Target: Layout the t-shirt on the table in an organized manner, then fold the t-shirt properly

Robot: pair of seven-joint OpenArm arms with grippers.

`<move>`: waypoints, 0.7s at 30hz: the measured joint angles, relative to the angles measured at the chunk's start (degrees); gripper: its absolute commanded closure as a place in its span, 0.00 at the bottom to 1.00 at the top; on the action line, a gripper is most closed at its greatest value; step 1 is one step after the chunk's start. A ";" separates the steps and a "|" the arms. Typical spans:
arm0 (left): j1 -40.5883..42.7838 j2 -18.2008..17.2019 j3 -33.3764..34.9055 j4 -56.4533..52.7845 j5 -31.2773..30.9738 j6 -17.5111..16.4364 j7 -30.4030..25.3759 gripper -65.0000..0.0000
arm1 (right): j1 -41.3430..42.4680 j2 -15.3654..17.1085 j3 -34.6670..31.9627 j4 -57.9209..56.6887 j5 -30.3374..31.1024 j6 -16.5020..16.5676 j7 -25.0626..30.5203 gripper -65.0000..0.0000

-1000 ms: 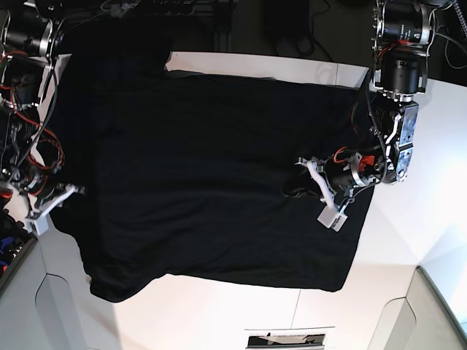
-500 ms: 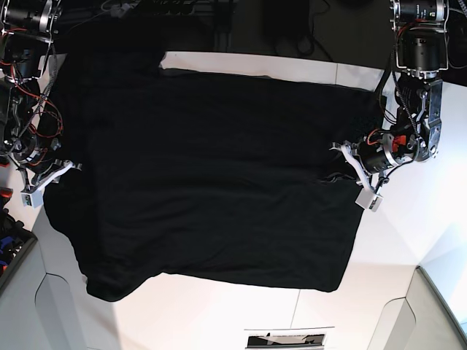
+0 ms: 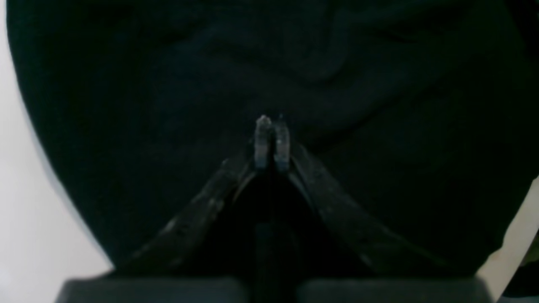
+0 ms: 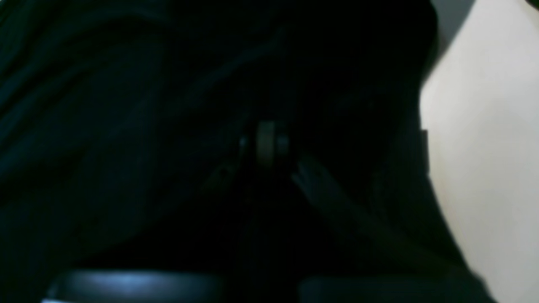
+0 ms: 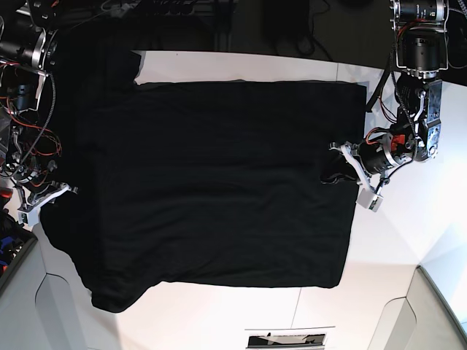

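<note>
My right gripper holds no cloth and should next move back toward my base, then open over the bare white table (image 5: 36,191) beside the black t-shirt.
The black t-shirt (image 5: 219,182) lies spread wide and mostly flat on the white table (image 5: 408,240), with no print showing. My left gripper (image 5: 336,173) is at the shirt's right edge, shut above the cloth but holding none of it. Its closed fingertips (image 3: 264,139) show against black fabric in the left wrist view. My right gripper (image 5: 67,191) is at the shirt's left edge, shut but holding no cloth there. In the right wrist view its fingertips (image 4: 266,143) are pressed together amid dark folds of the t-shirt (image 4: 105,126).
The table's far edge (image 5: 241,62) borders dark equipment and cables. Grey angled panels stand at the lower left (image 5: 22,292) and lower right (image 5: 438,313). A small white label (image 5: 286,339) sits at the near edge.
The left gripper moved outward to the right. The right gripper shifted left and down, and the shirt slid left and now lies flatter and squarer.
</note>
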State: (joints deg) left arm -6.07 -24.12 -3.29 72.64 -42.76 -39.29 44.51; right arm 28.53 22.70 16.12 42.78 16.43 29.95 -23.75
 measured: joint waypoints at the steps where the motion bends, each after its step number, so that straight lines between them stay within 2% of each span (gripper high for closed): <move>1: 0.00 0.02 0.00 0.00 1.22 0.00 -0.55 1.00 | 0.42 0.00 0.00 -0.09 -0.11 0.00 -0.13 1.00; 3: 0.00 0.00 0.00 -0.02 3.37 0.00 -1.90 1.00 | 1.09 0.00 0.00 -0.09 -0.28 -0.22 -0.13 1.00; 7: 0.00 0.02 0.00 -0.26 3.74 0.00 -2.51 1.00 | 2.60 0.02 0.00 0.22 -0.24 -0.11 -0.42 1.00; 10: 0.02 0.02 -0.63 -0.26 2.16 0.00 -1.66 0.90 | 2.34 0.13 0.00 2.93 0.44 0.11 -3.82 1.00; 11: 0.07 0.09 -1.53 -0.26 1.20 0.00 -0.83 0.90 | 2.08 0.33 -0.02 4.50 1.11 0.24 -5.53 1.00; 16: 4.61 0.17 -9.62 4.66 -1.81 -0.28 0.81 0.90 | -3.39 3.06 1.73 19.47 9.49 -0.20 -11.08 1.00; 19: 9.73 0.17 -14.64 8.66 -5.01 -0.17 3.28 0.90 | -7.74 3.78 5.09 27.12 11.69 0.02 -17.03 1.00; 21: 12.90 0.17 -16.76 11.56 -6.54 -0.17 4.20 0.87 | -10.62 3.91 6.49 30.25 17.03 0.00 -20.57 1.00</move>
State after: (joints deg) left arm 6.83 -23.94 -20.05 84.20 -49.30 -39.46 48.71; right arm 17.91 26.61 22.61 73.03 33.45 29.95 -44.31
